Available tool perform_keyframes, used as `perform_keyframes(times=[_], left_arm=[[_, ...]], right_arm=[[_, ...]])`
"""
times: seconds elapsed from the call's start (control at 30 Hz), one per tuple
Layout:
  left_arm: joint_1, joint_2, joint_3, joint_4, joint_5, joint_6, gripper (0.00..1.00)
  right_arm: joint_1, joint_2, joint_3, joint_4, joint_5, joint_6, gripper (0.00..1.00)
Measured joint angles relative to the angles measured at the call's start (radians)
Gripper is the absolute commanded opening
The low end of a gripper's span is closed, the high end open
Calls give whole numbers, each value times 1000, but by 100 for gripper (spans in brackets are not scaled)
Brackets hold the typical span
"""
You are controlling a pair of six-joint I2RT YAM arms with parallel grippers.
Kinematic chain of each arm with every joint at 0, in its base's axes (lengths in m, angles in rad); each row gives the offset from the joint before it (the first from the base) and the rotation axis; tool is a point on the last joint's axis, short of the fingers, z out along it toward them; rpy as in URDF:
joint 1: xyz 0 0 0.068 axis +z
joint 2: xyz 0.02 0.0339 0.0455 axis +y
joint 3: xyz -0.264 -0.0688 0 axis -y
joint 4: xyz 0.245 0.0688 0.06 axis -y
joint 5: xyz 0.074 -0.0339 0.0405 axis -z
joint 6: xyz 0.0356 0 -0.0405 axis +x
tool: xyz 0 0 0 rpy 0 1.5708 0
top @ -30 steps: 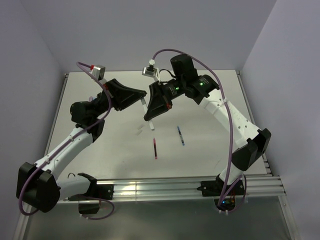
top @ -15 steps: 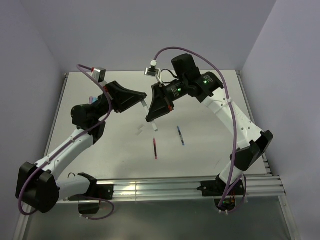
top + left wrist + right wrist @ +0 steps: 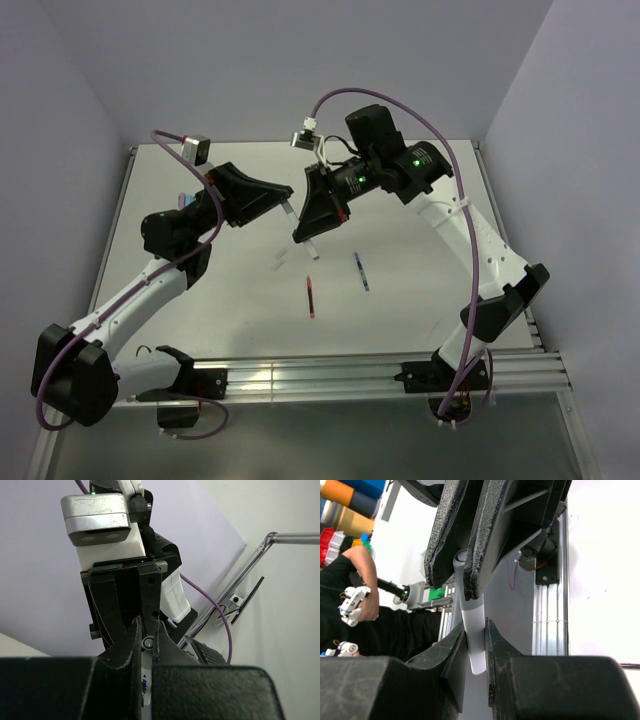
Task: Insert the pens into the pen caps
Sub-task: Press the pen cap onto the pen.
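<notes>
My left gripper is holding the pen only by its grey end. It should open and take the pen nearer its middle (image 3: 472,609) before my right gripper opens.
Above the table's middle, my left gripper (image 3: 287,207) and right gripper (image 3: 308,238) meet tip to tip. In the left wrist view, my left gripper (image 3: 147,630) is shut on a white pen (image 3: 144,680) with blue print and a grey end. My right gripper (image 3: 476,625) is shut on the same white pen. The pen's white body runs into its grey end between the left fingers (image 3: 480,540). A red pen (image 3: 311,298) and a dark blue pen (image 3: 361,271) lie on the table below.
A small white piece (image 3: 279,262) lies on the table under the grippers. A pink cap (image 3: 184,198) shows beside the left arm. Metal rails (image 3: 330,378) run along the near edge, and walls close in on the left, back and right.
The right arm has turned slightly with the pen. The left arm and the pens on the table have stayed put.
</notes>
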Motion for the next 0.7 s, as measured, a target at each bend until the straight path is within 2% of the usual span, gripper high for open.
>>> perform_keyframes(times=[0.27,0.3,0.4,0.43,0.5,0.57,0.67,0.7], left_arm=[[-6,-8,-8,-1,-2,5,0],[-7,-8,-8,0,-6,8,7],[-12,-19,2,-40,-8,46,12],[-13,-23,10,-60,-6,63,17],[-13,-27,31,-116,6,108,22],[-11,-27,48,-165,47,146,22],[-11,-23,71,-250,128,204,15],[-3,-22,88,-278,143,223,8]], right_arm=[[7,0,23,-42,29,-27,0],[8,1,30,-48,35,-28,0],[8,1,44,-68,48,-30,0],[8,1,45,-67,49,-30,0],[8,1,45,-66,55,-32,0],[7,1,45,-41,69,-31,0],[4,1,37,10,90,-21,0],[3,2,34,20,89,-18,0]])
